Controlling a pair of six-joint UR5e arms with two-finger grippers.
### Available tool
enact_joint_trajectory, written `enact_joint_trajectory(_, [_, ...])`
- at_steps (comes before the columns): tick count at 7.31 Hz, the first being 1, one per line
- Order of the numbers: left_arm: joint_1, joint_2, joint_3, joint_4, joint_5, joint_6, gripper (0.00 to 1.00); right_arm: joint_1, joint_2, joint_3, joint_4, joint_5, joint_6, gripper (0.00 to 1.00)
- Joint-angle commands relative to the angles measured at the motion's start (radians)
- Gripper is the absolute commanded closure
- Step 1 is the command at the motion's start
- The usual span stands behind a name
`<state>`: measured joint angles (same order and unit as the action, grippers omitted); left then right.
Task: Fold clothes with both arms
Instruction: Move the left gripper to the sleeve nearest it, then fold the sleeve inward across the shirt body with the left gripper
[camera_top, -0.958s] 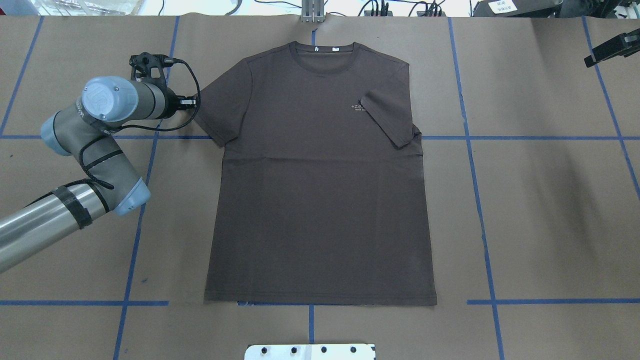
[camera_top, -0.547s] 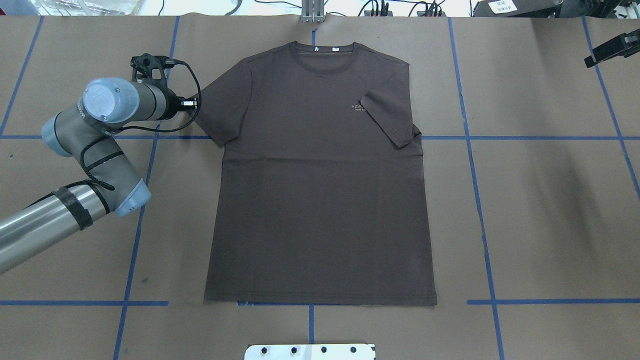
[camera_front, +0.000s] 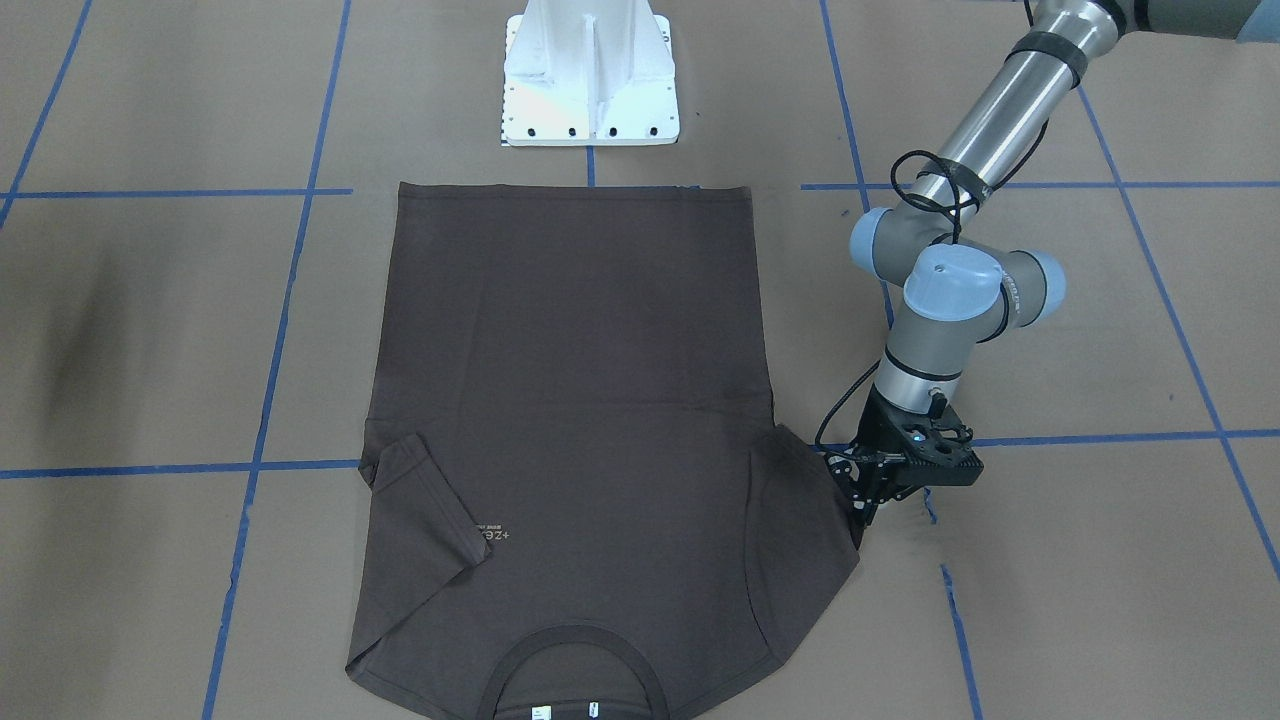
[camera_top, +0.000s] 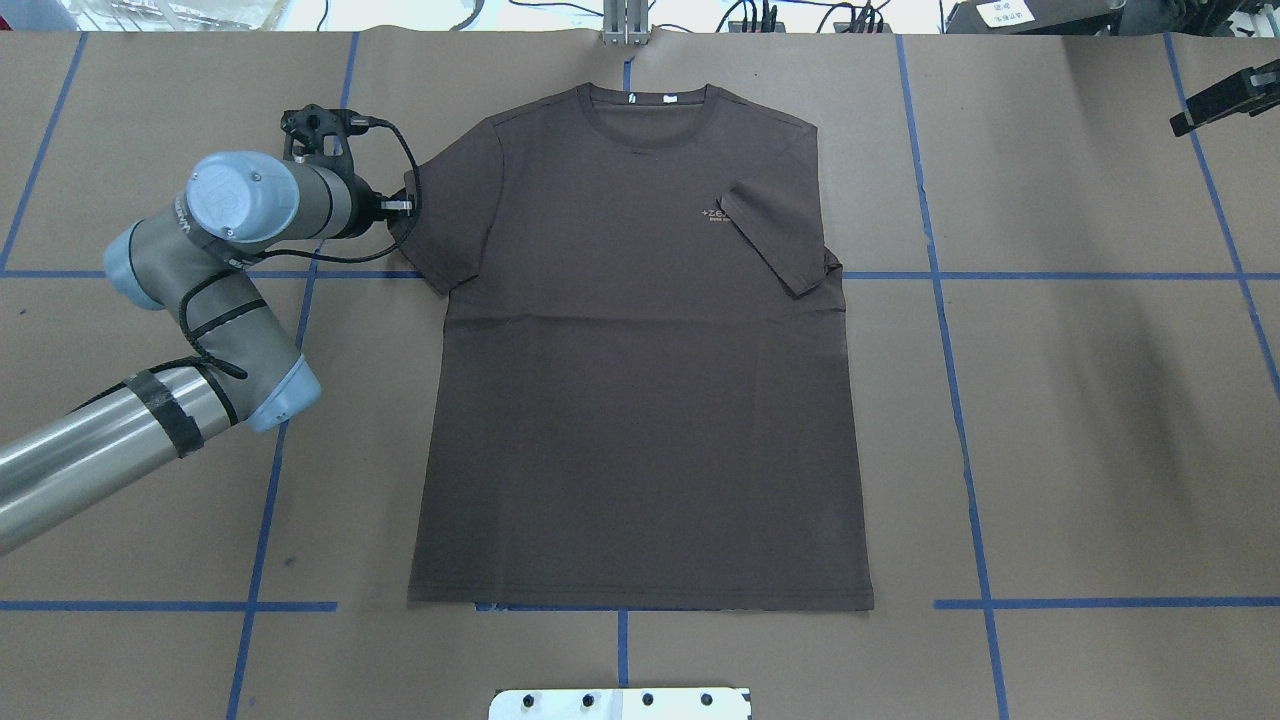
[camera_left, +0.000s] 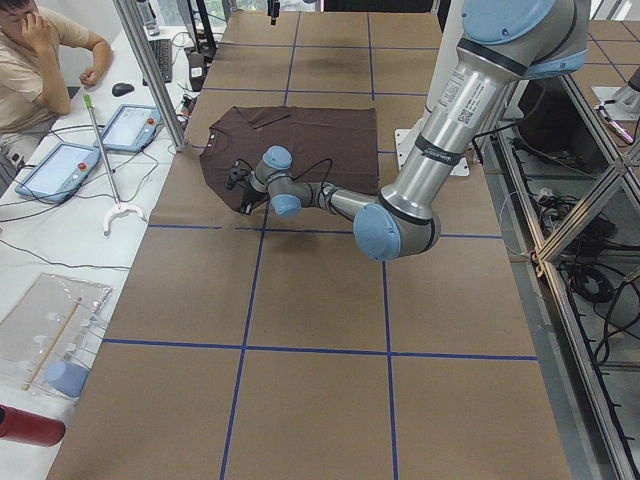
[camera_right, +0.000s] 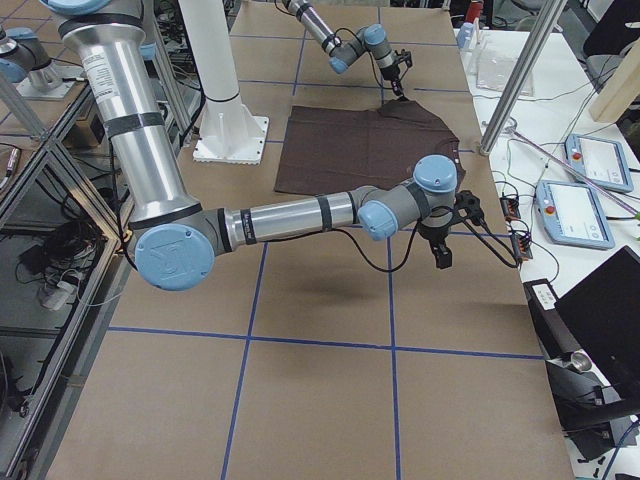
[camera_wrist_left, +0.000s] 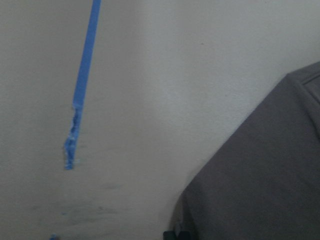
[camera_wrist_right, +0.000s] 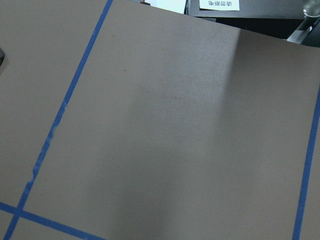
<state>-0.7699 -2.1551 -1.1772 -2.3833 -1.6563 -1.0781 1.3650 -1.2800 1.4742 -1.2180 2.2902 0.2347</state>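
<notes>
Next, my left gripper releases the unfolded sleeve's hem, now low at that sleeve's outer edge, on the T-shirt's chest, just inside (camera_front: 708, 514) that sleeve's seam.
The dark brown T-shirt (camera_top: 640, 380) lies flat, collar at the far side, hem near my base. Its sleeve on my right (camera_top: 780, 240) is folded in over the chest beside the pale logo (camera_top: 716, 216). My left gripper (camera_top: 402, 207) is low at the outer edge of the other sleeve (camera_front: 800, 500); in the front view its fingers (camera_front: 858, 505) look closed on that edge. The left wrist view shows that sleeve (camera_wrist_left: 260, 175) on bare paper. My right gripper (camera_top: 1225, 95) hangs over the table at far right, away from the shirt; I cannot tell its state.
The white pedestal base (camera_front: 590, 75) stands just behind the shirt's hem. Brown paper with blue tape lines (camera_top: 930, 270) covers the table. An operator (camera_left: 40, 60) and touch panels (camera_left: 60, 165) are at a side table beyond the far edge.
My left arm and gripper have shifted right, onto the sleeve's outer edge, and the sleeve edge has nudged inward. The rest of the shirt and the right arm have not moved.
</notes>
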Motion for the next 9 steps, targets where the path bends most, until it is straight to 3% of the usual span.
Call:
enact_joint_trajectory(1, [0.0,-0.086,-0.034,0.16,-0.002,-0.011,1.0,-0.001,0.001,0.0,0.0,0.0,0.002,0.0])
enact_joint_trajectory(4, [0.03,-0.192,-0.061,0.347,-0.002,-0.075,1.0,-0.001,0.005,0.001,-0.002,-0.002,0.002,0.0])
enact_joint_trajectory(8, [0.06,-0.229,-0.028,0.355,0.0,-0.083,1.0,-0.001,0.005,0.003,0.002,-0.006,0.009,0.0])
enact_joint_trajectory(9, [0.06,-0.233,-0.028,0.355,-0.003,-0.071,0.23,-0.003,0.002,0.005,0.005,-0.005,0.014,0.0])
